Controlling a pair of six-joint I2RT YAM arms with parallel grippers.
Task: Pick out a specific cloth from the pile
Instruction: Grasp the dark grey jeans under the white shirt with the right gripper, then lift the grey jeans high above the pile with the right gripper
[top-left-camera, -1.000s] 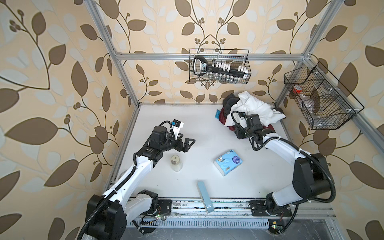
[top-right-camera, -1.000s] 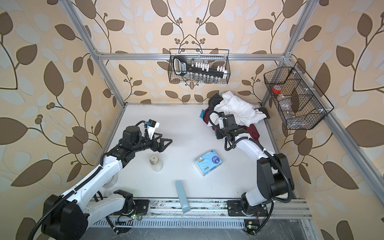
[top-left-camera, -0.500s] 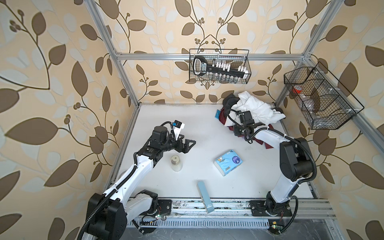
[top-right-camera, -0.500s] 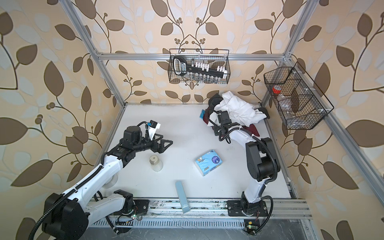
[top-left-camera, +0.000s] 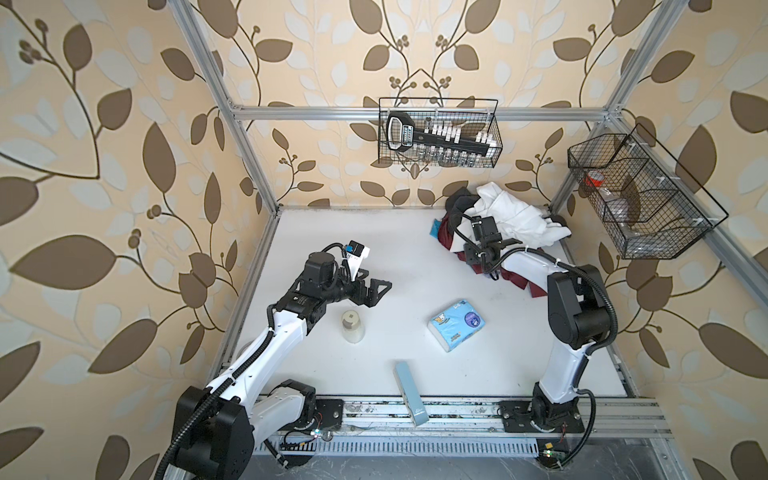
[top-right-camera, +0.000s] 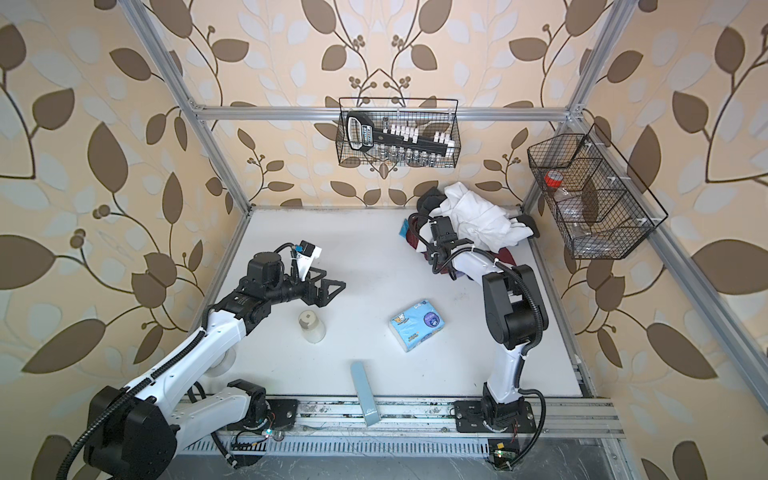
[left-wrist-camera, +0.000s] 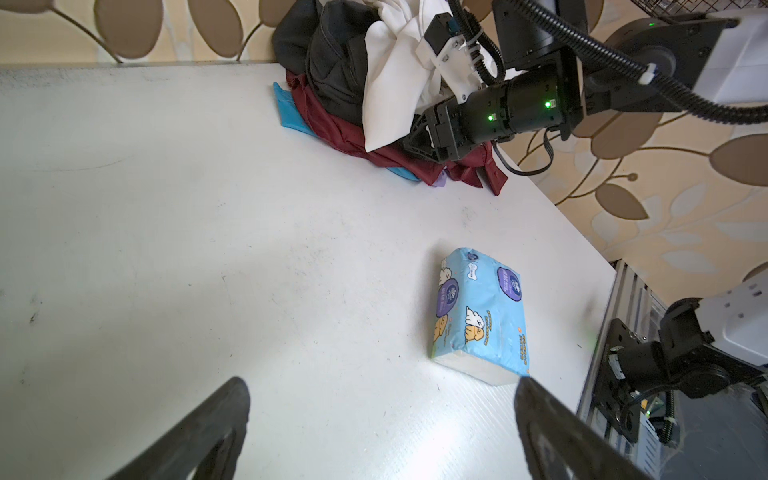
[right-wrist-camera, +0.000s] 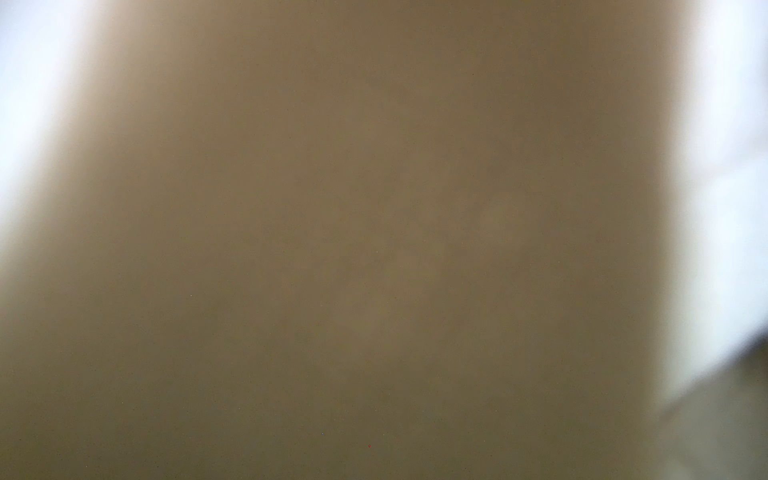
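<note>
The fingers of my right gripper are under the white fold beside the charcoal cloth, so that gripper should open, take the charcoal cloth (left-wrist-camera: 339, 70) and lift it clear.
The pile (top-left-camera: 494, 232) lies in the table's back right corner. A white cloth (top-left-camera: 517, 216) tops it, with maroon fabric (left-wrist-camera: 353, 133) and a bit of bright blue beneath. The cloth (top-left-camera: 457, 203), charcoal and almost black, shows at the pile's back left (top-right-camera: 430, 199) and in the left wrist view (left-wrist-camera: 332, 62). My right gripper (top-left-camera: 465, 249) is pushed into the pile's near side, its fingers hidden under a white fold (left-wrist-camera: 386, 104). The right wrist view is a close brown blur. My left gripper (left-wrist-camera: 378, 386) hangs open and empty over bare table (top-left-camera: 376, 286).
A blue tissue pack (top-left-camera: 456, 324) lies mid-table, a small pale bottle (top-left-camera: 352, 327) stands near my left gripper, and a long light-blue box (top-left-camera: 409, 392) sits at the front edge. Wire baskets hang on the back wall (top-left-camera: 440, 137) and right wall (top-left-camera: 640, 199).
My right arm has folded its elbow up and its gripper has slid leftward, deeper into the pile. The left arm has stayed put.
</note>
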